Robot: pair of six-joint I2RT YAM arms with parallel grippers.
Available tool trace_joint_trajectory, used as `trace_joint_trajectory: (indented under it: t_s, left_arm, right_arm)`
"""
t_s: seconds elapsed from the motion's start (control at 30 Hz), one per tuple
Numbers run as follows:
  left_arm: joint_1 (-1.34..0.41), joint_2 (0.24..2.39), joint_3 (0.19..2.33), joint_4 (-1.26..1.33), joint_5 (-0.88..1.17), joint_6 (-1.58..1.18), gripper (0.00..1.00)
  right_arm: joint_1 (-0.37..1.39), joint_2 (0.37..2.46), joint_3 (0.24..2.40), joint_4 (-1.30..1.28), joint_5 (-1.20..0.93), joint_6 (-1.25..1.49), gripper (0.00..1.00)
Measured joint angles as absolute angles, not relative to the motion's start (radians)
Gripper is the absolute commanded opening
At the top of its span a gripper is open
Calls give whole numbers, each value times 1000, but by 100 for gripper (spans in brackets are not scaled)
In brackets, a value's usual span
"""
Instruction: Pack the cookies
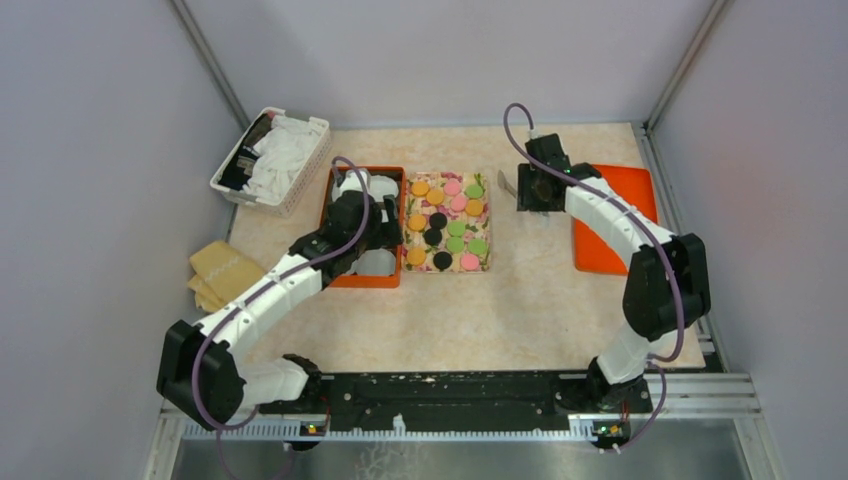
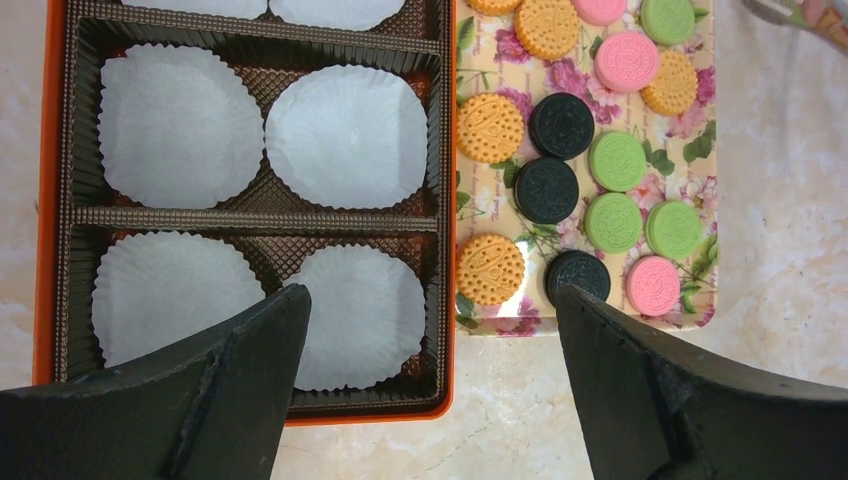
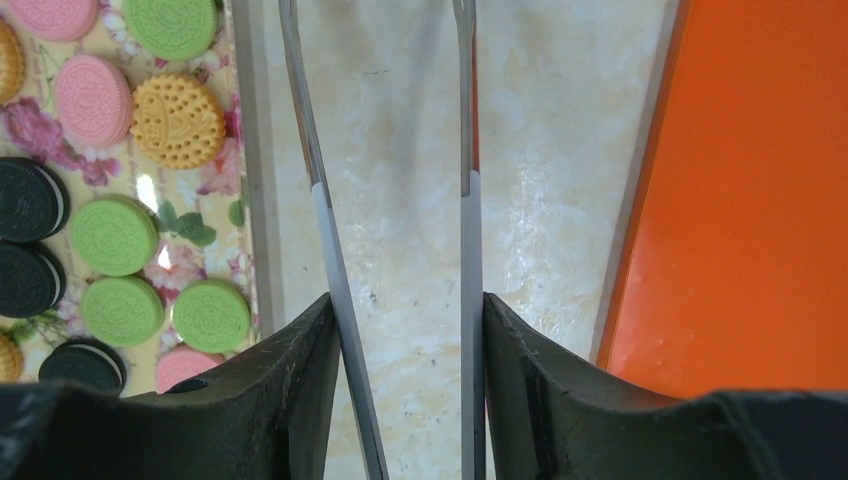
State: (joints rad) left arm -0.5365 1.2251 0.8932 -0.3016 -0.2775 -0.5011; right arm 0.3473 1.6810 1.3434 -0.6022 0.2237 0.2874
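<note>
My right gripper will let go of the metal tongs on the bare table [image 1: 513, 215] [image 3: 355, 165] next to the floral tray, facing the orange lid.
The cookies [image 1: 446, 220], orange, pink, green and black discs, lie on a floral tray [image 1: 470, 268] mid-table. They also show in the left wrist view as cookies [image 2: 547, 190] and in the right wrist view as cookies [image 3: 178, 120]. Left of the tray stands an orange box [image 2: 447, 250] with white paper cups [image 2: 346, 138] in its brown compartments. My left gripper [image 2: 430, 292] hangs open over the box's near right corner, nothing between its fingers. My right gripper [image 3: 407, 300] is shut on metal tongs [image 3: 320, 210], both tong arms pressed between the fingers, just right of the tray.
An orange lid [image 1: 612, 215] lies flat at the right, close beside the right gripper [image 1: 535, 190]. A white basket [image 1: 272, 160] of cloths stands at the back left. A yellow cloth [image 1: 222, 270] lies at the table's left edge.
</note>
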Motion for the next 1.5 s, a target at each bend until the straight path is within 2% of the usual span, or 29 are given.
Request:
trace_joint_trajectory:
  t_s: [0.2, 0.3, 0.5, 0.87, 1.5]
  left_arm:
    - [-537, 1206, 890, -300, -278, -505, 99]
    - [-537, 1206, 881, -300, -280, -509, 99]
    - [-537, 1207, 872, -302, -290, -522, 99]
    - [-537, 1207, 872, -313, -341, -523, 99]
    - [-537, 1206, 872, -329, -384, -526, 99]
  right_arm:
    - [398, 1612, 1343, -618, 229, 275, 7]
    - [449, 1549, 1333, -612, 245, 263, 0]
    - [558, 1455, 1285, -595, 276, 238, 0]
    - [735, 1460, 1232, -554, 336, 199, 0]
    - [753, 1613, 1232, -443, 228, 184, 5]
